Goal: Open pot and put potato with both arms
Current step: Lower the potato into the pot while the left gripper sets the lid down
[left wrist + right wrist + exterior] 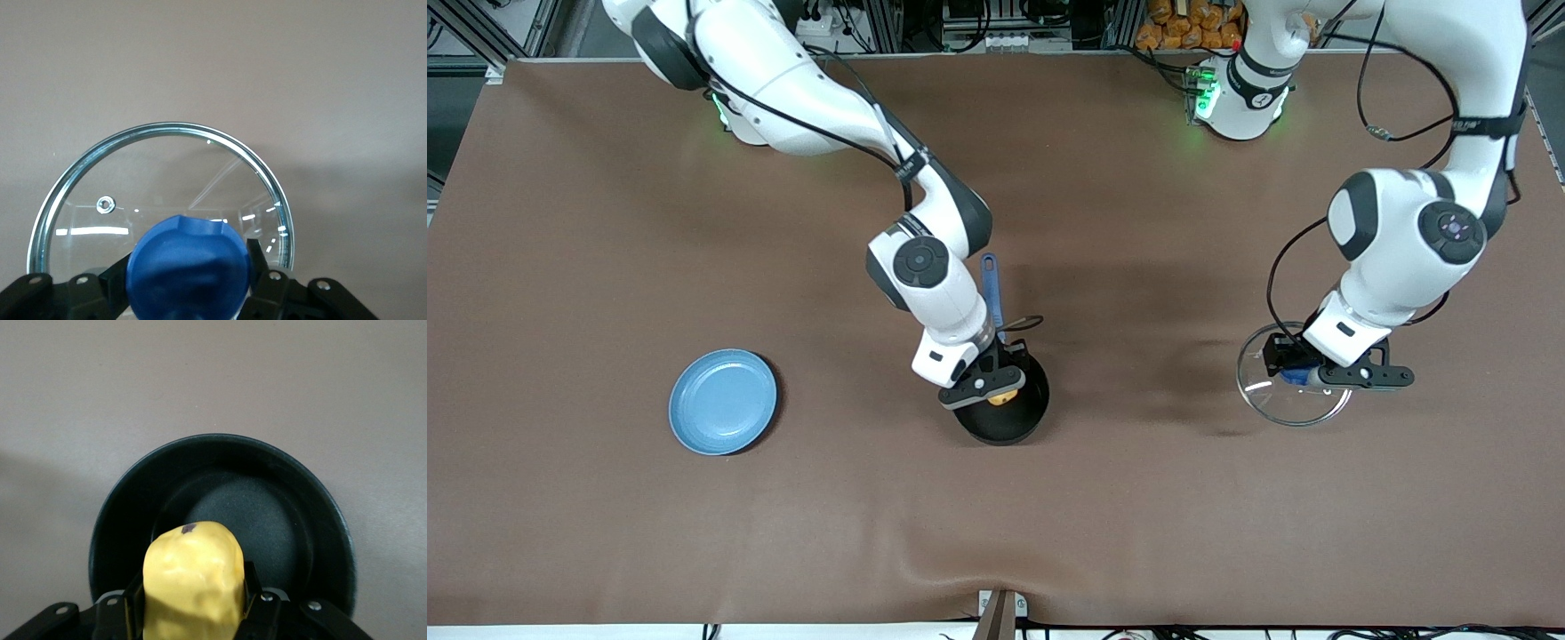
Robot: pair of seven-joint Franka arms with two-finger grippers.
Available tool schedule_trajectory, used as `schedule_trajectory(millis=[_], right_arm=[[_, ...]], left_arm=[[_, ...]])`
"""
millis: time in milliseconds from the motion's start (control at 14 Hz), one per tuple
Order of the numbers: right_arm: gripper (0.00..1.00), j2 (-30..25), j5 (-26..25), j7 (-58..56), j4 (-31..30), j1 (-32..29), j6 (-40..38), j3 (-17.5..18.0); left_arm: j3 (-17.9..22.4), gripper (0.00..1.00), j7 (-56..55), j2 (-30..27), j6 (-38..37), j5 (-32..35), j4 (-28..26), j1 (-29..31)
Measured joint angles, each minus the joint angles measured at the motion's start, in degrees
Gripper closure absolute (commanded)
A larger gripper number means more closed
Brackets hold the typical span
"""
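Observation:
The left gripper should release the clear glass lid, now held away from the pot, on the brown table cover slightly nearer the black pot (pixel 1253 391).
The black pot (pixel 1009 418) stands uncovered mid-table, its blue handle (pixel 991 289) pointing toward the robots' bases. My right gripper (pixel 996 388) hangs over the pot's open mouth (pixel 267 513), shut on the yellow potato (pixel 193 580), which shows as a small yellow spot (pixel 1005 398) under the fingers. Toward the left arm's end of the table, my left gripper (pixel 1303 375) is shut on the blue knob (pixel 189 267) of the clear glass lid (pixel 167 193). The lid (pixel 1285 400) is held away from the pot, over bare table.
A light blue plate (pixel 723 401) lies on the brown table cover toward the right arm's end. A bracket (pixel 1000 613) sits at the table edge nearest the front camera.

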Motion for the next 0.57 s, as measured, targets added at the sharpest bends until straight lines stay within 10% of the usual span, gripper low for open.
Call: schedule_trajectory(millis=[357,571], right_arm=[[1.00,3.3,-0.1,8.1,2.8,0.3,-0.2,-0.7],[1.00,4.9,-0.1,12.8,2.9,0.3,0.4,-0.7]], left_arm=[[-1.3,0.79,1.2,6.9,8.6,0.0,-1.7,0.4],[-1.5,0.49,1.2,8.5,9.7,0.0,-1.7,0.3]])
